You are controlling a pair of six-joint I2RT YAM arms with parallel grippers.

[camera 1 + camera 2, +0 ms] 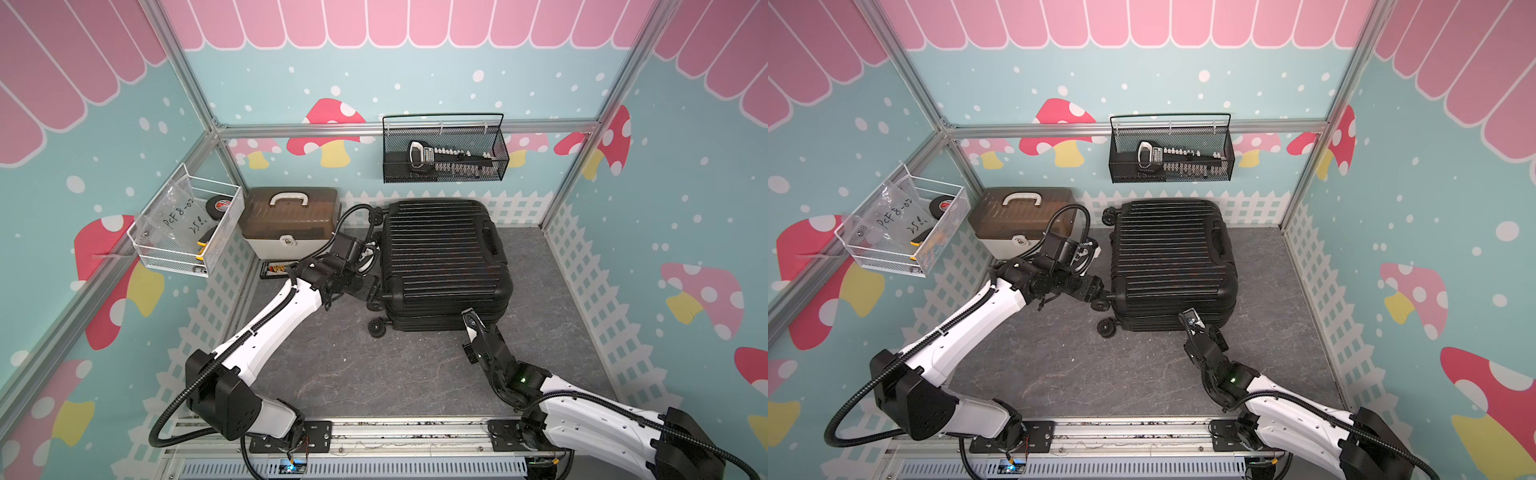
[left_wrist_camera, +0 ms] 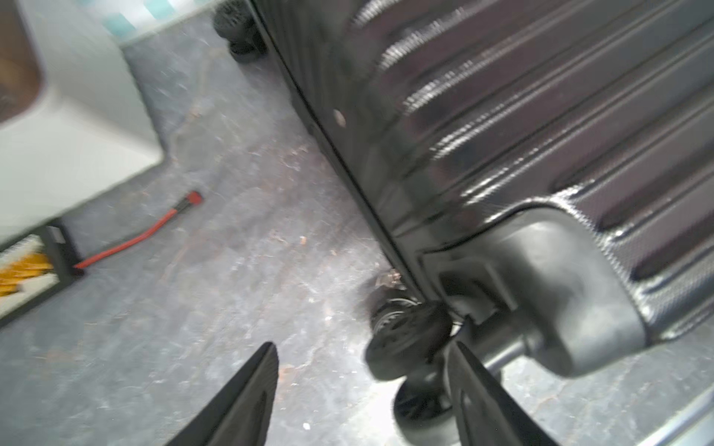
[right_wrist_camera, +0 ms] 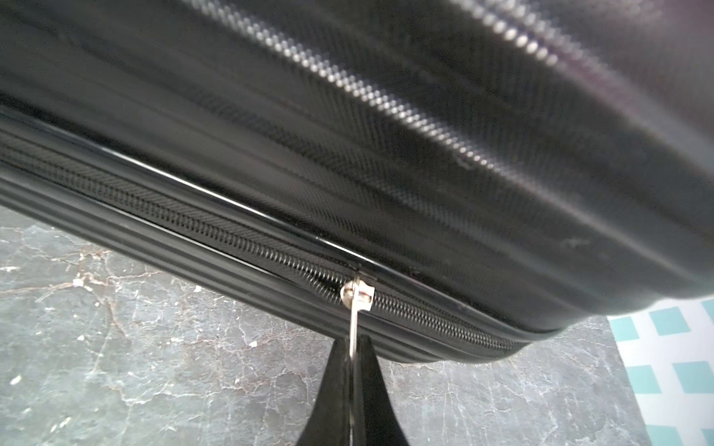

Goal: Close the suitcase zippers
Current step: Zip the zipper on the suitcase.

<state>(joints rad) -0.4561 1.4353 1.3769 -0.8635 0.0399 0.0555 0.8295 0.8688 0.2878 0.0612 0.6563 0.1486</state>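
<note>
The suitcase's wheel corner is free while the robot's right gripper holds the zipper pull, so the left gripper will grip the wheel stem (image 2: 509, 338) and brace the suitcase.
The black ribbed suitcase (image 1: 444, 257) (image 1: 1171, 257) lies flat on the grey floor with its two shells together. The zipper track (image 3: 232, 239) runs along the rim seam on its near side. My right gripper (image 3: 352, 341) (image 1: 469, 318) is shut on the thin metal zipper pull (image 3: 353, 324), which hangs from the silver slider (image 3: 357, 295). My left gripper (image 2: 365, 345) (image 1: 368, 286) stands open at the suitcase's left side, beside the shell (image 2: 502, 116). A black wheel (image 2: 409, 340) sits between the fingers close to one of them, and nothing is gripped.
A brown-lidded white box (image 1: 286, 220) stands left of the suitcase, with a black bit tray (image 1: 278, 269) and a red cable (image 2: 143, 235) on the floor before it. A black mesh basket (image 1: 444, 151) and a white wire basket (image 1: 187, 224) hang on the walls.
</note>
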